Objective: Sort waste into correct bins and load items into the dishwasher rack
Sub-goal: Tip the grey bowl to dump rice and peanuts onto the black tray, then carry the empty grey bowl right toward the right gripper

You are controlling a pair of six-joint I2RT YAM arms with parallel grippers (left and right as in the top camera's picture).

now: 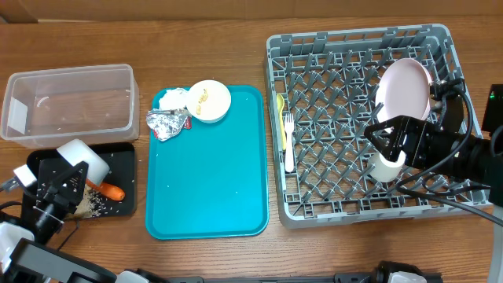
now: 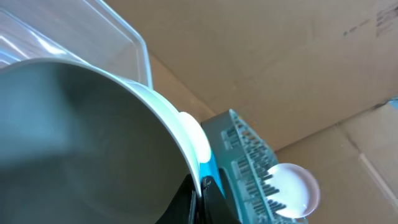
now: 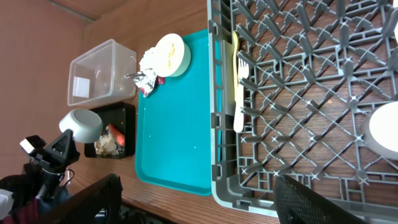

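Next, my left gripper sets the cream-white bowl, now tilted over the black tray, down in the grey rack [image 1: 299, 100] just past the fork's teeth.
My left gripper [image 1: 67, 177] is shut on the rim of a cream-white bowl [image 1: 82, 156], held tilted over the black tray [image 1: 124, 169]. The bowl [image 2: 81, 143] fills the left wrist view, with the jaws [image 2: 200, 186] pinching its rim. Beige food scraps [image 1: 90, 203] and a carrot piece [image 1: 111, 189] lie in the black tray. My right gripper [image 1: 387, 143] is open and empty above the small white cup [image 1: 387, 167] in the grey rack [image 1: 354, 47]. The plate [image 1: 405, 88] stands in the rack. The fork [image 1: 288, 141] and spoon [image 1: 280, 118] lie at the rack's left side.
The clear tub [image 1: 67, 102] stands behind the black tray. The teal tray [image 1: 208, 173] holds a second bowl [image 1: 210, 101], the napkin [image 1: 173, 98] and the foil wrapper [image 1: 167, 123] at its far end. The right wrist view shows the teal tray [image 3: 177, 124] and rack [image 3: 298, 74].
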